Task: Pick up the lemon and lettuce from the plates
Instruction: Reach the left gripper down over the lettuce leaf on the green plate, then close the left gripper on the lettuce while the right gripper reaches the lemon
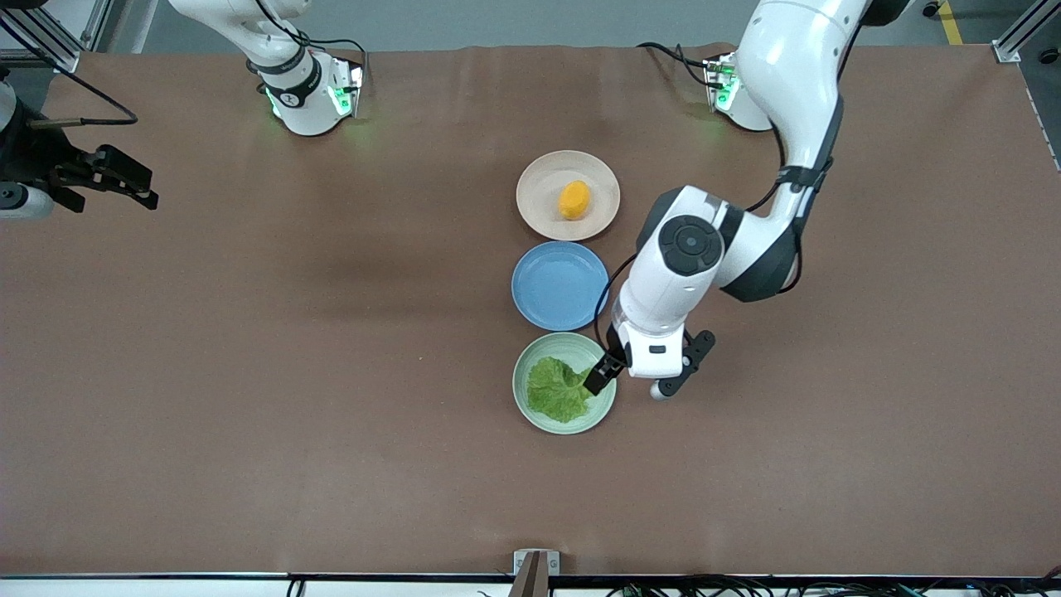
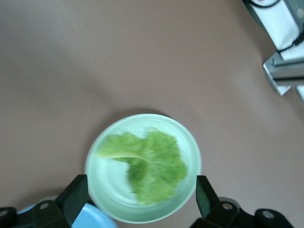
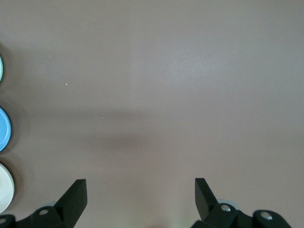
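Next, I close my left gripper on the lettuce's frilly edge [image 1: 552,367] [image 2: 141,191], toward the blue plate and clear of the lettuce's pale stem.
The lemon [image 1: 574,200] lies on the beige-pink plate [image 1: 539,186], the plate closest to the robots' bases. The lettuce [image 1: 559,388] lies on the mint green plate [image 1: 524,390], the plate nearest the front camera. My left gripper [image 1: 612,371] hangs open and empty over that plate's edge toward the left arm's end. In the left wrist view the lettuce [image 2: 152,166] and the mint plate [image 2: 107,183] lie between and ahead of the left gripper [image 2: 140,199]. My right gripper [image 1: 152,191] waits open and empty over bare table at the right arm's end, as the right wrist view [image 3: 140,199] shows.
An empty blue plate [image 1: 559,284] sits between the two plates, close beside the left arm's wrist. A metal bracket [image 1: 535,568] stands at the table's edge nearest the front camera. The brown table mat [image 1: 290,373] spreads wide on both sides of the plates.
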`<state>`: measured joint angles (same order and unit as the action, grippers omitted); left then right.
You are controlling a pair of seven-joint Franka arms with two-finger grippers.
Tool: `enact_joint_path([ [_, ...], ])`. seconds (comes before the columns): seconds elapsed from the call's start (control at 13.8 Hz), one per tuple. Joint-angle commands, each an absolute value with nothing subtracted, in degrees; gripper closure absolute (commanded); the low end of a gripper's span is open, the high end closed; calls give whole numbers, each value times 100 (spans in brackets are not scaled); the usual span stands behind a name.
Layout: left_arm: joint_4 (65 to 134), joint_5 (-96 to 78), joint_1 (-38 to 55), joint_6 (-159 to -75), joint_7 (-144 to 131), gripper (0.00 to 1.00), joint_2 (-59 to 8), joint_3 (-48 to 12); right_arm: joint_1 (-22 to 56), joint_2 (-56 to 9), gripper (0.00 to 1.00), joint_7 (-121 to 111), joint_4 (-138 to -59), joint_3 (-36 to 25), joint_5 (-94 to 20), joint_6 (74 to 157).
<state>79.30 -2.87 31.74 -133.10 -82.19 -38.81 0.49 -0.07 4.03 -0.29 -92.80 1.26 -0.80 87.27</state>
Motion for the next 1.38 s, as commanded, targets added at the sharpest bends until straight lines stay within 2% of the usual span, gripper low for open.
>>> enact_joint_path([
  [0.0, 7410, -404, 3322, -14041, -9469, 0, -4516, 97, 61, 501, 0, -18, -9369, 62, -176, 8815],
  [0.36, 7383, -413, 3445, -15081, -10845, 0, -5061, 97, 62, 501, 0, -9, -9369, 62, -254, 8815],
  [0.73, 7400, -465, 3559, -15073, -10837, 0, -5387, 88, 62, 501, 0, -9, -9369, 62, -352, 8807],
  [1.31, 7488, -615, 3630, -14916, -10784, 0, -5484, -35, 62, 501, 0, -18, -9326, 70, -352, 8763],
])
